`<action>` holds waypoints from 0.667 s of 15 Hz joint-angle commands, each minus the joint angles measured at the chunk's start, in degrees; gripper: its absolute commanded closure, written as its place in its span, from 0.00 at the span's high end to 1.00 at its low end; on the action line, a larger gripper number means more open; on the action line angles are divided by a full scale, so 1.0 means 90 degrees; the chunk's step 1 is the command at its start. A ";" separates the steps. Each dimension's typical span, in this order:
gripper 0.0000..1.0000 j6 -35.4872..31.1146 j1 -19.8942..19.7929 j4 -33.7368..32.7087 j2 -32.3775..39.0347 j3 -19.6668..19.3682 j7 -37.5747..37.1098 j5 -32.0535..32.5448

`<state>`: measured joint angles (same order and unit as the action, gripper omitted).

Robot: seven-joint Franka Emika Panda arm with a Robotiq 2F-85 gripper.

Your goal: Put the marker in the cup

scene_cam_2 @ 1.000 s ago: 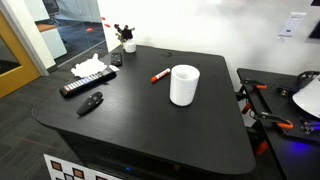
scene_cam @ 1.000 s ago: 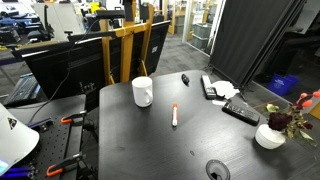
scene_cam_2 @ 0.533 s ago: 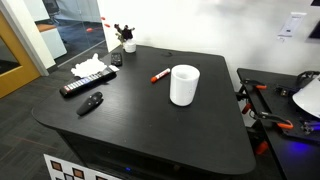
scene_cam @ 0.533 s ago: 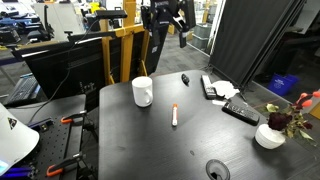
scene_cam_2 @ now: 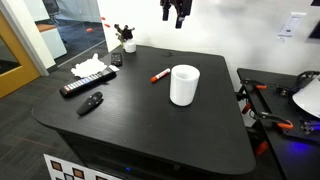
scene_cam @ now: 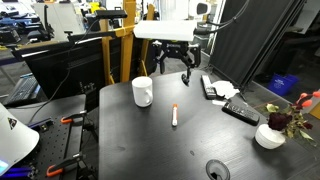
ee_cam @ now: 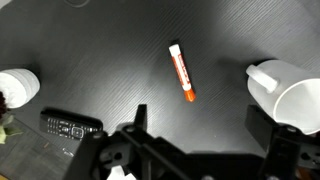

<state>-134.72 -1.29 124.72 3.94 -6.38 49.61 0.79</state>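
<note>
My gripper will close on the marker's red-orange cap (scene_cam: pixel 174 107) (ee_cam: pixel 189 95), because that leaves the marker's white end free to go into the cup first.
The marker (scene_cam: pixel 174 116), a short white stick with a red-orange cap, lies flat on the black table in both exterior views (scene_cam_2: pixel 160 76) and in the wrist view (ee_cam: pixel 181 73). The cup (scene_cam: pixel 143 92), a plain white mug with a handle, stands upright beside it (scene_cam_2: pixel 183 85) and shows at the right edge of the wrist view (ee_cam: pixel 288 92). My gripper (scene_cam: pixel 174 67) hangs open and empty high above the table's far side (scene_cam_2: pixel 177 14). In the wrist view its two fingers (ee_cam: pixel 202 122) frame bare table below the marker.
A black remote (scene_cam_2: pixel 86 84), a small black object (scene_cam_2: pixel 91 103), crumpled white paper (scene_cam_2: pixel 90 67) and a white flower bowl (scene_cam: pixel 270 136) sit along one side of the table. A round dark disc (scene_cam: pixel 217 171) lies near a table edge. Chairs and yellow frames stand behind.
The arm has come down into view from above: absent a second ago, at the frame top half a second ago, now lower over the table's far side. Marker and cup have not moved.
</note>
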 commanded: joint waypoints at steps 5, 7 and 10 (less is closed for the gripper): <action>1.00 0.0002 -0.0247 -0.0099 0.0608 0.0297 0.0323 0.0125; 1.00 0.0002 -0.0257 -0.0100 0.0631 0.0317 0.0320 0.0124; 1.00 0.0002 -0.0266 -0.0103 0.0613 0.0317 0.0322 0.0123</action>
<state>-134.89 -2.35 123.90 9.50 -4.90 52.77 1.55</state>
